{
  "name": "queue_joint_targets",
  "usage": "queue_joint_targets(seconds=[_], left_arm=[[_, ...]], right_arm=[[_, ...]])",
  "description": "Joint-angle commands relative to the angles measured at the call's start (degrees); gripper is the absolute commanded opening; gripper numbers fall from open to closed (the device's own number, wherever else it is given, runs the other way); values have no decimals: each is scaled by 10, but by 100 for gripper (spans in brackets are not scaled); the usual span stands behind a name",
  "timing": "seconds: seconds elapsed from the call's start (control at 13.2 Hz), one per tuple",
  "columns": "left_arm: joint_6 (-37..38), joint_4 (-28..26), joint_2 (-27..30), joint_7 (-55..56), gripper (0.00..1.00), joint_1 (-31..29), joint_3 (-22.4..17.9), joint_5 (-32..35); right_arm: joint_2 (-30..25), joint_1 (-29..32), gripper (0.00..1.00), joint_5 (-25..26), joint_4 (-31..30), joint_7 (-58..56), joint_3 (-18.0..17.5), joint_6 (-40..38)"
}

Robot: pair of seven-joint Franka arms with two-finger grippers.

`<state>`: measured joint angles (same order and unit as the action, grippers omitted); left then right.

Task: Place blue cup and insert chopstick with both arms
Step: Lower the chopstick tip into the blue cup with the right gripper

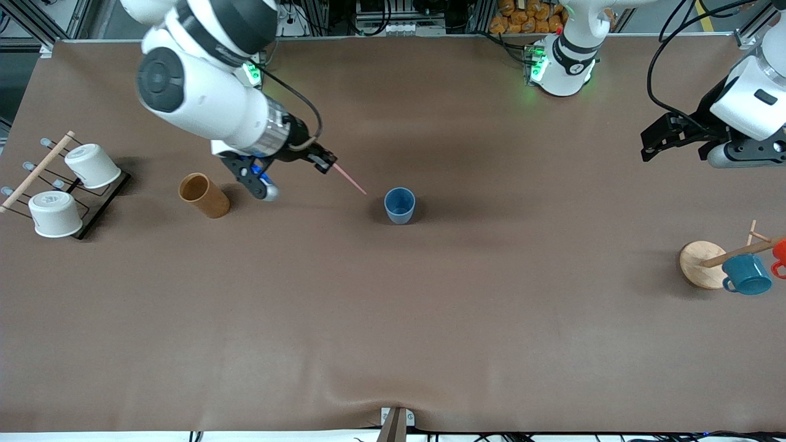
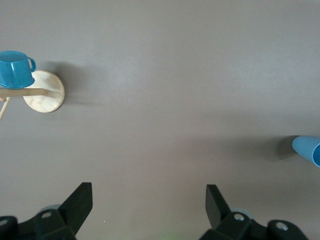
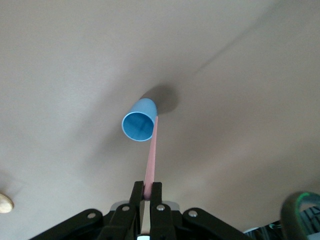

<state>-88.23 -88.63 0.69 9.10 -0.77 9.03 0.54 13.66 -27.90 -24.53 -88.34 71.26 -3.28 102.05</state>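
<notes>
I should let go of the pale-pink chopstick with my right gripper inside the blue cup's opening [image 1: 398, 204] [image 3: 138, 125], so it is left leaning on the cup's rim.
The blue cup [image 1: 400, 205] stands upright near the middle of the table; it also shows in the right wrist view [image 3: 139, 120] and at the edge of the left wrist view [image 2: 307, 149]. My right gripper [image 1: 325, 162] is shut on the pale-pink chopstick [image 1: 350, 179], held in the air with its free tip pointing at the cup and ending just short of it, toward the right arm's end. In the right wrist view the chopstick [image 3: 151, 152] runs from the fingers to the cup's rim. My left gripper [image 1: 652, 143] is open and empty, raised over the left arm's end of the table; the left wrist view shows it too [image 2: 149, 207].
A brown wooden cup [image 1: 204, 195] stands upright beside the right gripper. A rack [image 1: 92, 212] with two white cups stands at the right arm's end. A wooden mug stand [image 1: 703, 264] with a teal mug [image 1: 747, 274] and a red mug [image 1: 780, 252] stands at the left arm's end.
</notes>
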Motion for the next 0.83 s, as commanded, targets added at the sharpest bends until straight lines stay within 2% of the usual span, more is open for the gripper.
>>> queue_joint_targets(seconds=[0.0,0.76], left_arm=[[6,-4,10,1,100,1,-4,-11],[5,-4,11,-2,100,1,-4,-11]], right_arm=[[20,-21,0,-23,1,27,5,36],[75,-59,0,-25,1,63,6,110]])
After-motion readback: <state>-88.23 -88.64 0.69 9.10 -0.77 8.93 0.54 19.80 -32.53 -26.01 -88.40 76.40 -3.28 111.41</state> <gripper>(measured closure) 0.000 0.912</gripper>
